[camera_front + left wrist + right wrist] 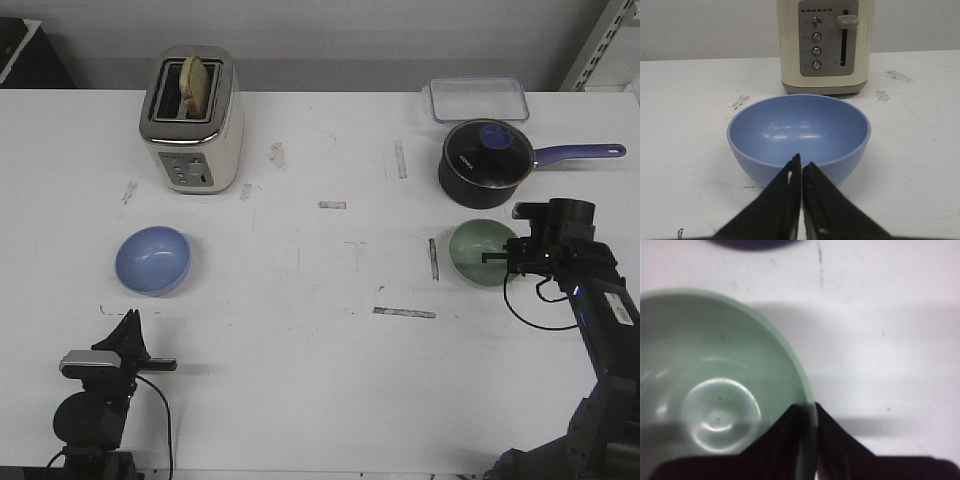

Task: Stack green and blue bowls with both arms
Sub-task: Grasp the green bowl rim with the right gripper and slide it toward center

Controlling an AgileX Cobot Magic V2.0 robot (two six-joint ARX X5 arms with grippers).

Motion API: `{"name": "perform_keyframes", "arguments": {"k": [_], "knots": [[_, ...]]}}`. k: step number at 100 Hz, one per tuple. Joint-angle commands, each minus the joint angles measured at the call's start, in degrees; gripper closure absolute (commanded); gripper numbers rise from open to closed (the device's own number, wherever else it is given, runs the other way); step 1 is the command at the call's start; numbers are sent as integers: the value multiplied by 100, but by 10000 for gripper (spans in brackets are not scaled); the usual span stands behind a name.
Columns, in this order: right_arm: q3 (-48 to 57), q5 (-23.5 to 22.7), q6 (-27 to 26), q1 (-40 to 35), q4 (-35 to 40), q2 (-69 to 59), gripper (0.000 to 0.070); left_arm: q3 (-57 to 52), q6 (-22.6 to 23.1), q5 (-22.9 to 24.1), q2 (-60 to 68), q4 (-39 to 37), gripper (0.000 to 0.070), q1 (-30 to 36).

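I need to set the green bowl beside the longest tape piece, on the blue bowl's side (322, 312), with my right gripper.
The periwinkle blue bowl (152, 260) sits upright on the white table at the left, in front of the toaster; it fills the left wrist view (799, 130). My left gripper (130, 335) is shut and empty, a little short of that bowl, fingertips together (801, 165). The mint green bowl (480, 252) stands at the right, in front of the saucepan. My right gripper (512, 254) is shut on its right rim, one finger inside the bowl and one outside (806, 410); the bowl (710, 385) fills the left half of the right wrist view.
A cream toaster (193, 120) with bread stands behind the blue bowl. A dark blue saucepan (486, 165) with glass lid and purple handle is just behind the green bowl. A clear lidded container (478, 99) lies at the back right.
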State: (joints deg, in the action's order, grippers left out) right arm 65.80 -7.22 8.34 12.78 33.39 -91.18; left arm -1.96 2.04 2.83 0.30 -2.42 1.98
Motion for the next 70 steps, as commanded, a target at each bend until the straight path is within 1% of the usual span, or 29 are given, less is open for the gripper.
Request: {"name": "perform_keyframes", "arguments": {"k": [1, 9, 16, 28, 36, 43, 50, 62, 70], "knots": [[70, 79, 61, 4, -31, 39, 700, 122, 7, -9, -11, -59, 698, -9], [122, 35, 22, -26, 9, 258, 700, 122, 7, -9, -11, -59, 698, -9], [221, -140, -66, -103, 122, 511, 700, 122, 7, -9, -11, -59, 698, -9], [365, -695, -284, -396, 188, 1049, 700, 122, 7, -9, -11, -59, 698, -9], [367, -968, -492, -699, 179, 1388, 700, 122, 7, -9, -11, -59, 698, -9], [367, -1141, -765, -1106, 225, 1624, 700, 122, 7, -9, -11, -59, 698, -9], [367, -1268, -901, -1615, 341, 1753, 700, 122, 7, -9, -11, -59, 698, -9], [363, -1226, -986, -2671, 704, 1733, 700, 122, 7, -9, -11, -57, 698, -9], [361, -1222, -986, -3261, 743, 1541, 700, 122, 7, -9, -11, -57, 698, -9]]}}
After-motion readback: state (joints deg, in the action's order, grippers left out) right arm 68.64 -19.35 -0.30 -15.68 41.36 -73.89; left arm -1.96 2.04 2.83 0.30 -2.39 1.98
